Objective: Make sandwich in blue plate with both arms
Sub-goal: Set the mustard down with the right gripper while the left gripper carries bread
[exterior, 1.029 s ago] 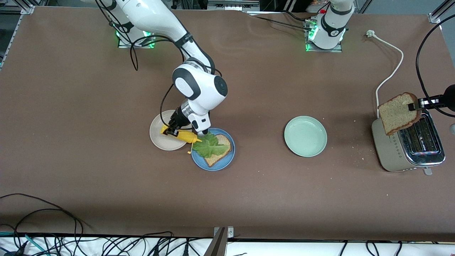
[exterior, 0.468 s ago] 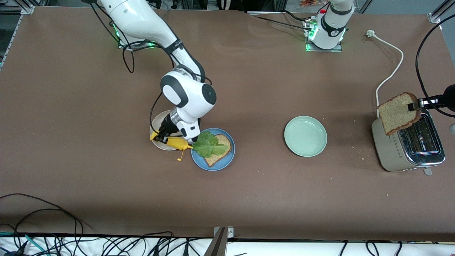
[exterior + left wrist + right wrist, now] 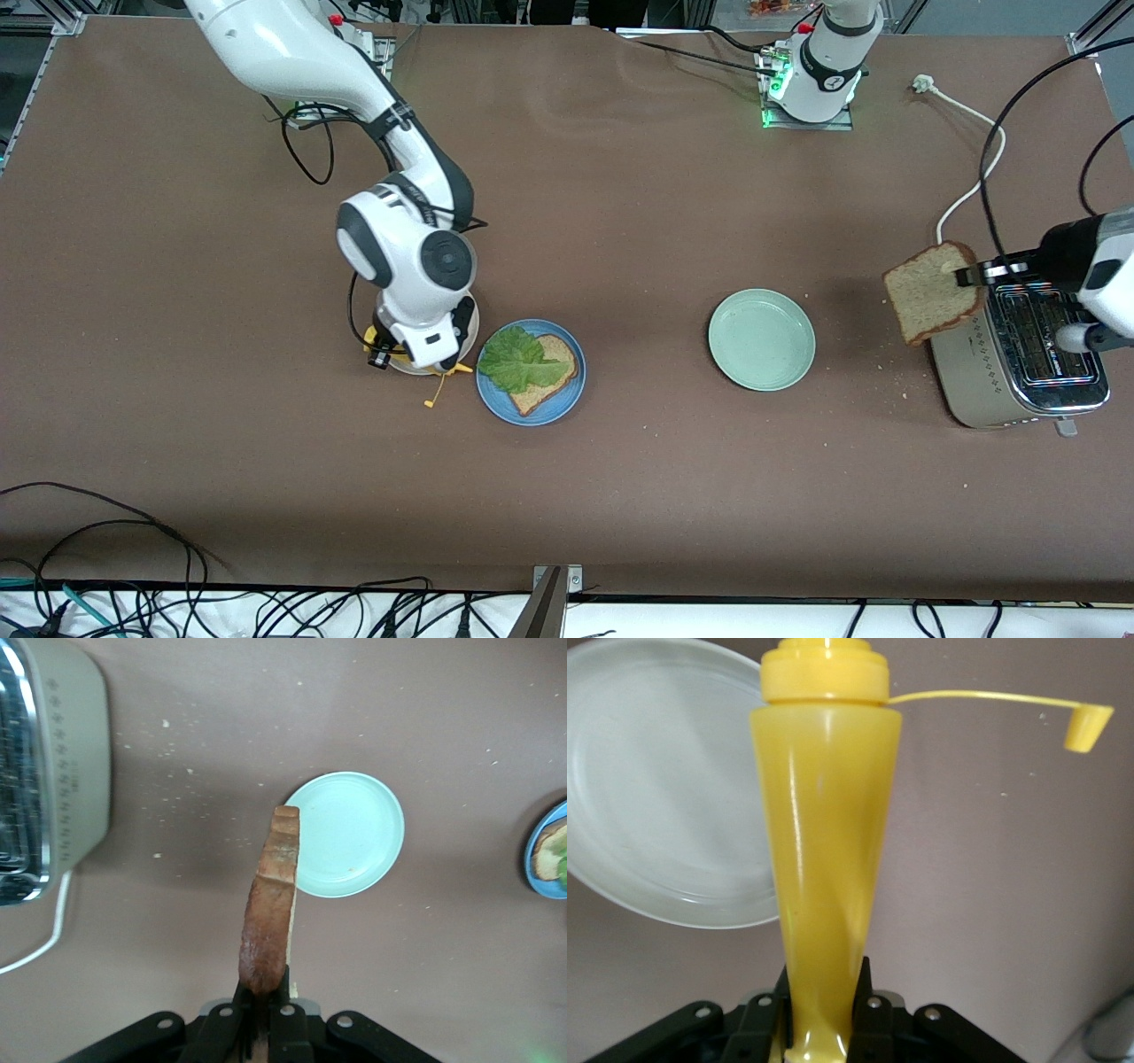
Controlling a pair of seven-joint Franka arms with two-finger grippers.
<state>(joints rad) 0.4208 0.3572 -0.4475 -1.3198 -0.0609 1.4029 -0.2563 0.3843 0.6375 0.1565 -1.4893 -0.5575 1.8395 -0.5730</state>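
Note:
Next, my right gripper stands the yellow squeeze bottle on the bare table (image 3: 348, 338) beside the beige plate, opposite the blue plate.
The blue plate (image 3: 571, 397) holds one slice of brown toast (image 3: 554, 377) with a ruffled lettuce leaf (image 3: 514, 361) lying on it. My left gripper (image 3: 967, 276) is shut on a second toast slice (image 3: 928, 294), which hangs on edge over the table beside the toaster. The left wrist view shows this slice (image 3: 270, 895) edge-on in the gripper (image 3: 263, 1005). My right gripper (image 3: 415, 356) is shut on a yellow squeeze bottle (image 3: 824, 859) over the beige plate (image 3: 664, 797). The bottle's cap (image 3: 1088, 726) dangles open on its strap.
A pale mint-green plate (image 3: 760, 338) sits between the blue plate and the silver toaster (image 3: 1019, 381) at the left arm's end. A white power cord (image 3: 974, 177) runs from the toaster toward the arm bases. Crumbs lie around the toaster.
My right arm carried the yellow bottle off the blue plate's edge to over the beige plate. My left arm moved the toast slice from above the toaster toward the mint-green plate.

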